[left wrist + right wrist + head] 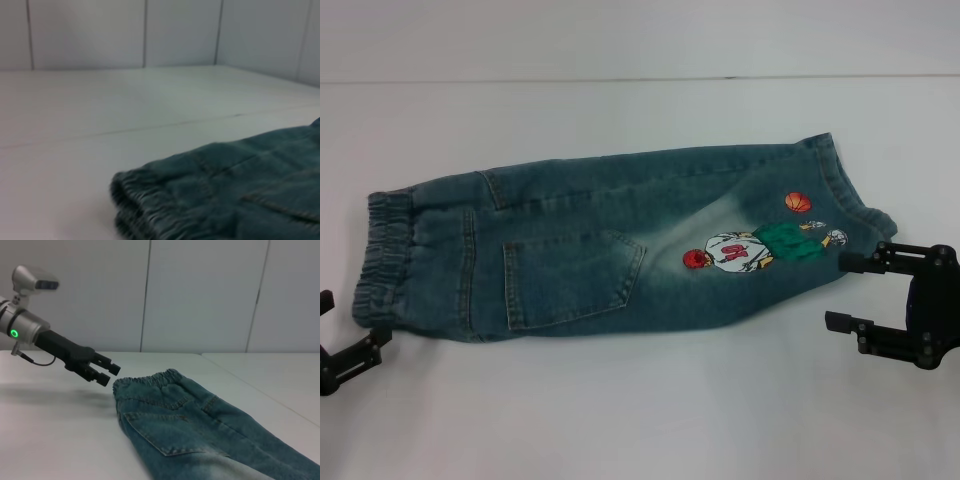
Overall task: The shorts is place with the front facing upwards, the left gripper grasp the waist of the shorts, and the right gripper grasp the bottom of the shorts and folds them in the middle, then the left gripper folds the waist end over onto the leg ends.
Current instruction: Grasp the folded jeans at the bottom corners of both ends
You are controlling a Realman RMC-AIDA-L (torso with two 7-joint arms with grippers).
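Observation:
The shorts have the embroidered player [725, 248], where my right gripper should go next and close, because my left gripper should fold the waist of the shorts over.
The shorts [610, 250] lie flat across the table as one long denim strip, with a patch pocket [570, 275] and the embroidered player [745, 250] facing up. The waist [385, 260] is the ruffled end on the left, also seen close up in the left wrist view [150, 205]. The leg ends [845, 195] are on the right. My left gripper [355, 320] is open just off the waist's near corner, holding nothing; the right wrist view shows the left gripper [110, 375] hovering beside the waist [145, 382]. My right gripper [838, 291] is open beside the leg ends' near corner, its upper finger [855, 262] at the cuff edge.
The white table [640, 420] has bare surface in front of and behind the shorts. White wall panels [200, 295] stand beyond the table's far edge.

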